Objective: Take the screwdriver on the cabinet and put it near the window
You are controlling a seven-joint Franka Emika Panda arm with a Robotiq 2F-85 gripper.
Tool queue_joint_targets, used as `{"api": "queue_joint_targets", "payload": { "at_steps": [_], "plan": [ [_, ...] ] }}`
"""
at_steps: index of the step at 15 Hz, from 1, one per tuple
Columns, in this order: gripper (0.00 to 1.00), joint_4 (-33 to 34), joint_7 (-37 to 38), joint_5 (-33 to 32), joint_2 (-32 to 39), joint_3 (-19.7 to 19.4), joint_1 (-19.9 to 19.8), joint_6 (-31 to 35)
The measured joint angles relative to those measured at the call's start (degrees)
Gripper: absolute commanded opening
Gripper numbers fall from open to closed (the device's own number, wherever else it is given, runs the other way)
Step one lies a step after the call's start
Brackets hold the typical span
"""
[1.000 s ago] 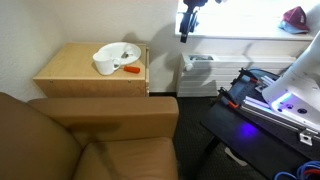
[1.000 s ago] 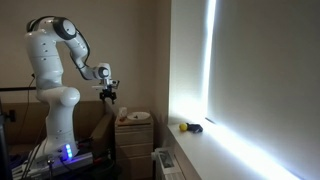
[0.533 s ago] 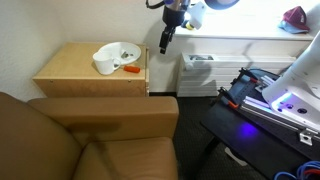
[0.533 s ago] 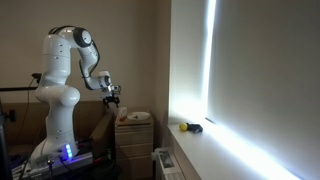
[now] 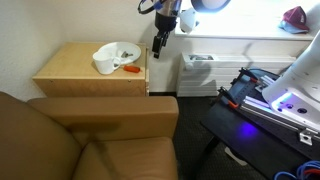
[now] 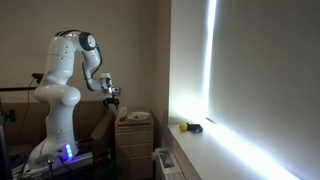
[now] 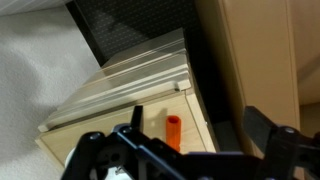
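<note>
Next, I move my gripper to the middle of the screwdriver's orange-red handle (image 5: 132, 69) (image 7: 174, 135), next to the white dish on the cabinet, and close it there.
The screwdriver (image 5: 131, 68), with an orange-red handle, lies on the light tan cabinet (image 5: 80, 75) beside a white dish (image 5: 117, 51). My gripper (image 5: 158, 46) hangs open and empty just above the cabinet's edge nearest the window, close to the screwdriver without touching it. In the wrist view the orange handle (image 7: 173, 130) shows on the cabinet top (image 7: 120, 100), between my open fingers (image 7: 195, 128). In an exterior view the gripper (image 6: 112, 97) hovers above the cabinet (image 6: 135, 145). The bright window (image 6: 210, 60) has a wide white sill (image 5: 250, 38).
A white cup (image 5: 103, 66) stands by the dish. A brown armchair (image 5: 90, 135) fills the foreground. A white slatted radiator (image 5: 198, 62) sits under the sill. A yellow and a dark object (image 6: 188, 127) lie on the sill. Equipment with a blue light (image 5: 285, 100) stands nearby.
My gripper has moved from in front of the window down and across to the cabinet's edge. The screwdriver, dish and cup have not moved.
</note>
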Motion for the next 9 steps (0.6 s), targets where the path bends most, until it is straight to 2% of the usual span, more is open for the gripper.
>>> {"api": "queue_joint_targets", "payload": {
  "at_steps": [4, 9],
  "plan": [
    [1.00, 3.7, 6.2, -4.6, 6.4, -5.1, 1.8, 0.7],
    [1.00, 13.3, 7.2, -2.7, 18.3, -8.7, 4.7, 7.0]
  ]
}}
